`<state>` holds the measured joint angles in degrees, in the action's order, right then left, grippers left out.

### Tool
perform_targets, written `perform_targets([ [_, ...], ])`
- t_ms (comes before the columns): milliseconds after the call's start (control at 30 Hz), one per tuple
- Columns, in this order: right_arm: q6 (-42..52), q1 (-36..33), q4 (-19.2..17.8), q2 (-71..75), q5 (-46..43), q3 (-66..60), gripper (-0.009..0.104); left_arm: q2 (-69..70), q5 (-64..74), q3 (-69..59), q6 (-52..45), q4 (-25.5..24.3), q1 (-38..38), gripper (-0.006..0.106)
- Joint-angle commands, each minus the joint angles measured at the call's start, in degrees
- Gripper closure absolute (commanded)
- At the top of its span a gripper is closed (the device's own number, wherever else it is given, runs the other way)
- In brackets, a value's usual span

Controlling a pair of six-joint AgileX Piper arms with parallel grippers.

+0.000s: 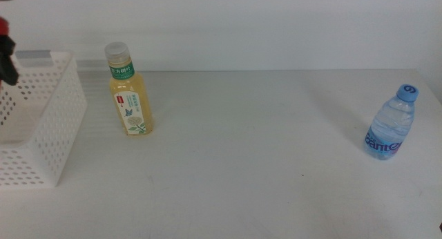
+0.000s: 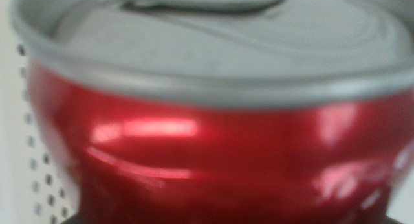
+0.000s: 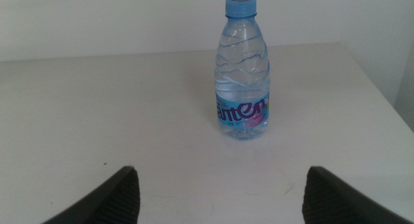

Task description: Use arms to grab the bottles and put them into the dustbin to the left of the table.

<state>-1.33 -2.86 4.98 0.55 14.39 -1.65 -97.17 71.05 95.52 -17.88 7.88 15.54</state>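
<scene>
The red soda can, now held over the dustbin, will be released by my left gripper inside the white dustbin (image 1: 26, 122), next to the dustbin's side nearest the tea bottle.
My left gripper (image 1: 7, 59) is at the far left edge of the middle view, over the white perforated basket (image 1: 52, 121), and only a black jaw shows. It holds the red soda can (image 2: 207, 146), which fills the left wrist view with its silver top up; a sliver of red also shows in the middle view (image 1: 3, 25). The pale-yellow tea bottle (image 1: 128, 94) stands upright just right of the basket. The clear water bottle (image 1: 391, 125) with a blue cap stands upright at the far right. My right gripper (image 3: 223, 179) is open and faces the water bottle (image 3: 241, 75) from a short distance, apart from it.
The basket's perforated wall (image 2: 35, 179) shows beside the can in the left wrist view. The white table (image 1: 262, 170) runs between the two bottles, and its right edge (image 3: 381, 88) is to the right of the water bottle.
</scene>
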Motion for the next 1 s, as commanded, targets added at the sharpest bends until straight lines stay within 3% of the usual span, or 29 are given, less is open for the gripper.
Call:
perform_targets([
  [0,0.7,0.4,-0.4,1.6,-4.2,0.5,0.029,-0.4,-0.7,5.1,-0.2,1.3,1.8,0.105],
  [700,0.7,0.4,-0.4,1.6,-4.2,0.5,0.029,-18.3,-8.2,7.0,-0.2,-1.0,3.3,0.104],
  [833,0.7,0.4,-0.4,1.6,-4.2,0.5,0.029,-19.0,-9.2,7.0,-0.4,0.4,3.3,0.093],
  [967,0.7,0.4,-0.4,1.6,-4.2,0.5,0.029,-19.0,-9.5,7.0,-0.4,0.7,3.3,0.067],
])
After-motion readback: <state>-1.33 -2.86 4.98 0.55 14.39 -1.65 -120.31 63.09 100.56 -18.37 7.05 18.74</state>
